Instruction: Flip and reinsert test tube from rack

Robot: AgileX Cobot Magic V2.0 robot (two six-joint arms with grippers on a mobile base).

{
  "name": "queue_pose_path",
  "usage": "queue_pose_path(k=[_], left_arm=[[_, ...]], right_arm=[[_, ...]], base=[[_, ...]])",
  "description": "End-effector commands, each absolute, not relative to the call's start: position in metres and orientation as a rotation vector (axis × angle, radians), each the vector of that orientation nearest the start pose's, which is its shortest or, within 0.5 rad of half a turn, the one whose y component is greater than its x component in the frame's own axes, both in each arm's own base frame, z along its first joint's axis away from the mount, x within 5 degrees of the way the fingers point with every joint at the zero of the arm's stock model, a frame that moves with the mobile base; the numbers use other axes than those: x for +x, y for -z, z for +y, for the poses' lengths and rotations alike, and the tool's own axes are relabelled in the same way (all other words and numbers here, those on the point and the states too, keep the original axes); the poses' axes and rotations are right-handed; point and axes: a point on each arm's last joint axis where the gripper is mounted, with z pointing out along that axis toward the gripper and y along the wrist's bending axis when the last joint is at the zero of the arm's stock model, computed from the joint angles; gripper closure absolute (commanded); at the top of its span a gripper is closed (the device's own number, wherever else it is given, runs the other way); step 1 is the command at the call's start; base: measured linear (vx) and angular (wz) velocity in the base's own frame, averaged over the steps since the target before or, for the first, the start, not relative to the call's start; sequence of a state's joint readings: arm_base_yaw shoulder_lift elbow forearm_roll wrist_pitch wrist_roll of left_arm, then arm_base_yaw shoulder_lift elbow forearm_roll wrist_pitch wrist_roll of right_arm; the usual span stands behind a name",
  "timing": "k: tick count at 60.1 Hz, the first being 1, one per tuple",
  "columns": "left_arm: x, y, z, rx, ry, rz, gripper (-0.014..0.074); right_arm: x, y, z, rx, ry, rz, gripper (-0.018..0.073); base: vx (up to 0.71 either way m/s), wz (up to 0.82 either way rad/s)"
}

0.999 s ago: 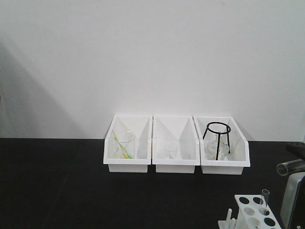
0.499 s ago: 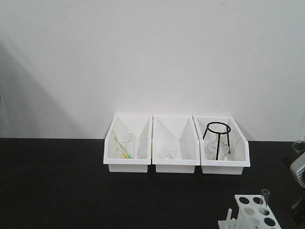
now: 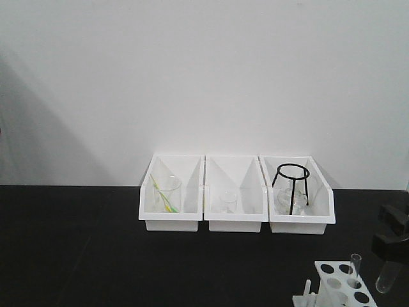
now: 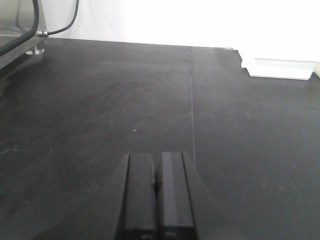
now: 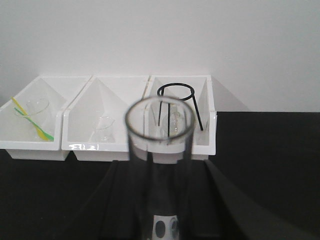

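Note:
My right gripper should put its test tube upright in the rack hole diagonally (image 3: 344,298) in front of the other upright test tube.
The white rack (image 3: 339,286) stands at the bottom right of the front view, with one test tube (image 3: 354,267) upright in a hole. My right gripper (image 3: 391,238) hangs just right of the rack, shut on a second test tube (image 3: 387,279) whose rounded end points down, level with the rack's top. In the right wrist view this test tube (image 5: 159,150) sits between the dark fingers (image 5: 200,200) with its open rim towards the bins. A bit of the rack (image 5: 165,227) shows below it. My left gripper (image 4: 156,185) is shut and empty over the black table.
Three white bins stand in a row at the wall. The left bin (image 3: 171,220) holds a beaker with a yellow-green item, the middle bin (image 3: 235,222) a small beaker, the right bin (image 3: 300,224) a black ring stand (image 3: 292,185). A metal frame with a cable (image 4: 30,30) sits far left.
My right gripper turned at the right edge. The held test tube went from lying roughly level, rim to the left, to hanging beside the rack with its rounded end down.

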State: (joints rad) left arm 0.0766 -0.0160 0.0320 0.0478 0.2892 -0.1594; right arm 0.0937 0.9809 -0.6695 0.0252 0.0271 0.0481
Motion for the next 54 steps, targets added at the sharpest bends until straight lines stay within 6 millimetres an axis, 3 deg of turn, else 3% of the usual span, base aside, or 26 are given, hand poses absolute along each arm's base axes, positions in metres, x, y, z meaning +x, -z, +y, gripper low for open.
queue_pose_path(k=[1, 26, 36, 43, 54], left_arm=[[0.055, -0.186, 0.005, -0.164, 0.028, 1.683, 0.0603], [0.055, -0.186, 0.005, -0.164, 0.028, 1.683, 0.0603], [0.055, -0.186, 0.005, -0.164, 0.028, 1.683, 0.0603], [0.055, -0.186, 0.005, -0.164, 0.028, 1.683, 0.0603], [0.055, -0.186, 0.005, -0.164, 0.028, 1.683, 0.0603]], right_arm=[[0.213, -0.343, 0.019, -0.011, -0.124, 1.702, 0.0512], [0.236, -0.321, 0.022, -0.045, -0.098, 1.747, 0.0512], [0.229, -0.297, 0.021, 0.026, -0.167, 1.65, 0.0512], [0.225, -0.281, 0.021, 0.032, -0.174, 1.679, 0.0512], [0.231, -0.275, 0.024, -0.029, -0.158, 1.666, 0.0509]], base=[[0.0, 0.0], [0.0, 0.0], [0.0, 0.0], [0.0, 0.0], [0.0, 0.0]])
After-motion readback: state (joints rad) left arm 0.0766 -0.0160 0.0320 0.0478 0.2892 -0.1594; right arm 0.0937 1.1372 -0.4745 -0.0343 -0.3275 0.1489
